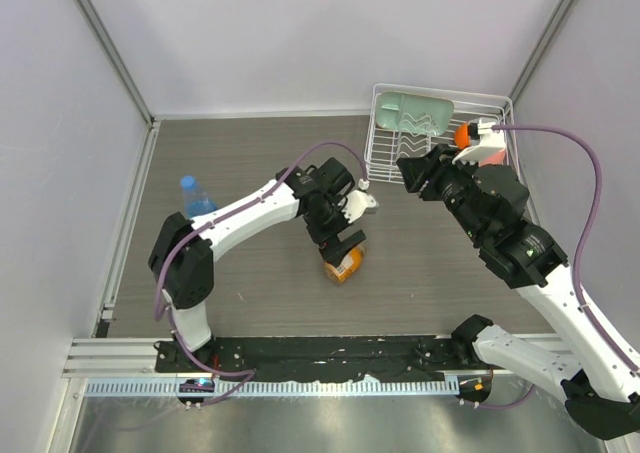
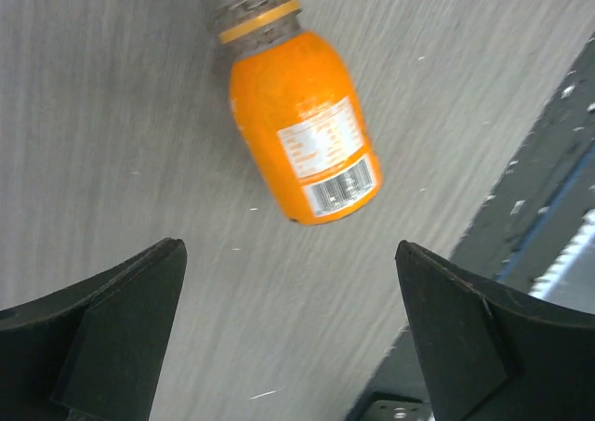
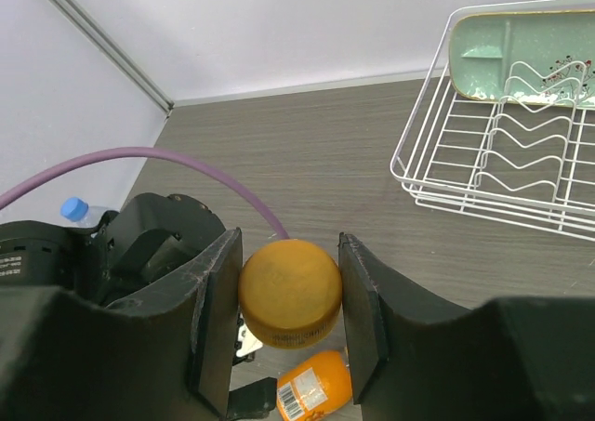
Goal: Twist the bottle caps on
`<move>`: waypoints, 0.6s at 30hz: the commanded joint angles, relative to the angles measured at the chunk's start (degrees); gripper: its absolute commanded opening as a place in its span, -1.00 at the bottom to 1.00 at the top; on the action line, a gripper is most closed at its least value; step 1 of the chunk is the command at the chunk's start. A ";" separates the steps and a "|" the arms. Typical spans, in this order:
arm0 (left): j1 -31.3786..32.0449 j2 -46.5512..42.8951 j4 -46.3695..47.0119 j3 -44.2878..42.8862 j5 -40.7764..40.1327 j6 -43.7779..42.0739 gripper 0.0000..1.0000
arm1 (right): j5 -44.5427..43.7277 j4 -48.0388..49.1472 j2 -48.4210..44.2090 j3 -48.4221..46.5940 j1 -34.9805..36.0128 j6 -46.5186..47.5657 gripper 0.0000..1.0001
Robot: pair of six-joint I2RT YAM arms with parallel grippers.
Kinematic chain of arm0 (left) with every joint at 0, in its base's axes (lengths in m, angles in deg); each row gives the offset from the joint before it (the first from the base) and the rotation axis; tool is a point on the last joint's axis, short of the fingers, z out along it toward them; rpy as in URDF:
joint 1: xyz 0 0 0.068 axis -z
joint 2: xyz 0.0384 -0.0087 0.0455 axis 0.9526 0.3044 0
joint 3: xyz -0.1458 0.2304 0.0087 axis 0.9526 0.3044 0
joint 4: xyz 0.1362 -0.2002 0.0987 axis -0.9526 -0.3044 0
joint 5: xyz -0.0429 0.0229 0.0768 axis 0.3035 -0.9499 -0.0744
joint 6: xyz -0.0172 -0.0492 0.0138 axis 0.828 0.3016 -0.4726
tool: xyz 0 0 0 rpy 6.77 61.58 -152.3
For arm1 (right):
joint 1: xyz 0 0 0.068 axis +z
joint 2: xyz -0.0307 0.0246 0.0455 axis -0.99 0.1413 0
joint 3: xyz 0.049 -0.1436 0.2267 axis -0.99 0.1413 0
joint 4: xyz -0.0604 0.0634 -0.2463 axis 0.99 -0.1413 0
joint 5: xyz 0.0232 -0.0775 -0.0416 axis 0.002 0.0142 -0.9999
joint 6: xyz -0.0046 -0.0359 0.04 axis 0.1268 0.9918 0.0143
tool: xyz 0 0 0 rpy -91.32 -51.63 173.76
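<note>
The robot's left gripper needs to close on the body of the orange bottle [image 1: 346, 264] [image 2: 316, 135] around its white label, because that keeps the bottle's open neck free for the cap.
The squat orange bottle [image 2: 302, 128] lies on its side on the table, its neck [image 2: 256, 12] open and uncapped. It also shows in the top view [image 1: 343, 265] and the right wrist view [image 3: 311, 393]. My left gripper [image 2: 288, 319] is open and empty, hovering just above the bottle [image 1: 340, 238]. My right gripper [image 3: 288, 249] is shut on the orange-amber cap [image 3: 290, 293], held in the air to the right of the left gripper [image 1: 413, 171]. The clear bottle [image 1: 197, 203] stands upright at the left with the blue cap [image 1: 188, 183] on top.
A white wire dish rack [image 1: 390, 143] at the back right holds a green tray [image 1: 420, 113]; an orange ball [image 1: 462, 133] and a pink cup [image 1: 490, 155] sit by it. The black base rail [image 2: 548, 207] runs close to the orange bottle.
</note>
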 commanded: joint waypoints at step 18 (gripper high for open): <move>5.65 8.58 9.98 3.44 -9.50 21.60 0.99 | -0.56 0.24 0.03 -2.67 0.20 2.48 -0.60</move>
